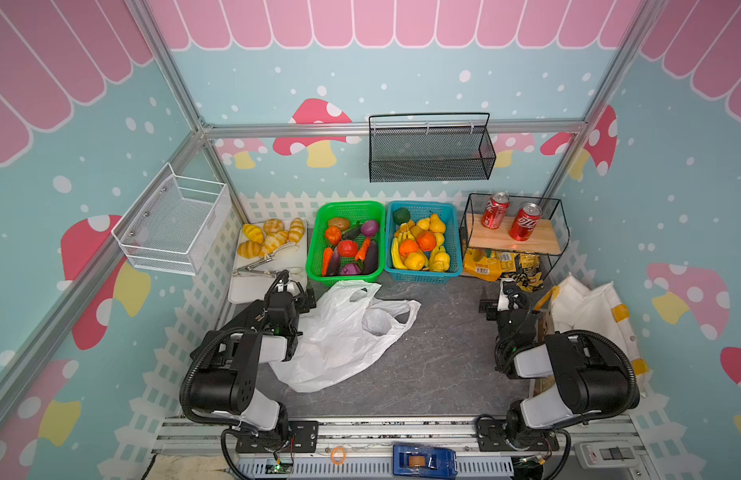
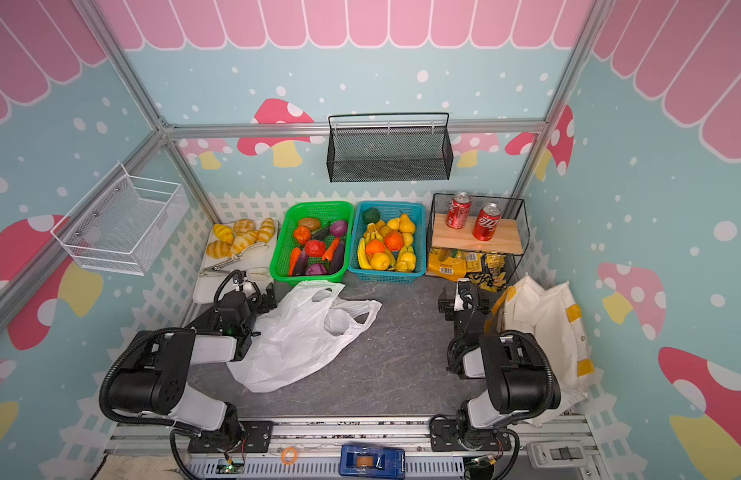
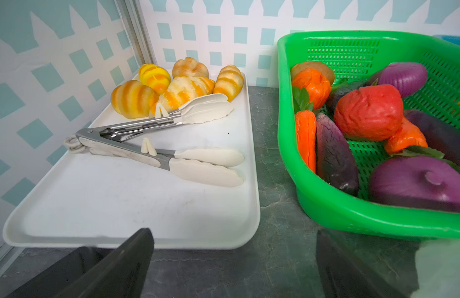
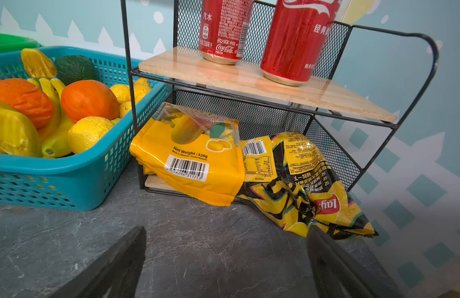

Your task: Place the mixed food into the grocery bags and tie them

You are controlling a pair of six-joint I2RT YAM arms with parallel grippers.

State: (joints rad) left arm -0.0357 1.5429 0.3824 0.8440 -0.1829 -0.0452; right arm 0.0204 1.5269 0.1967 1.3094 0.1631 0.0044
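Note:
I should next grab the cream cloth tote's rim with my right gripper at the yellow handle's far end [image 1: 555,292], facing the white plastic bag.
A thin white plastic bag [image 1: 339,336] [image 2: 298,336] lies flat on the dark tabletop, left of centre. A cream cloth tote [image 1: 589,316] [image 2: 543,320] with yellow handles slumps against the right wall. Orange fruits [image 1: 426,240] [image 4: 89,99] and yellow pears [image 1: 437,224] fill the blue basket [image 1: 420,205]. Yellow-and-black snack packets [image 1: 501,266] [image 4: 314,185] lie under the wire rack. My left gripper [image 1: 297,296] [image 3: 234,232] is open and empty beside the bag's far left corner. My right gripper [image 1: 498,305] [image 4: 226,229] is open and empty just in front of the packets.
A green basket [image 1: 348,205] of toy vegetables stands left of the blue one. A white tray [image 1: 252,291] holds bread rolls and tongs. Two red cans [image 1: 495,210] stand on the wire rack's wooden shelf. A black basket [image 1: 431,149] and a white basket [image 1: 173,220] hang on the walls.

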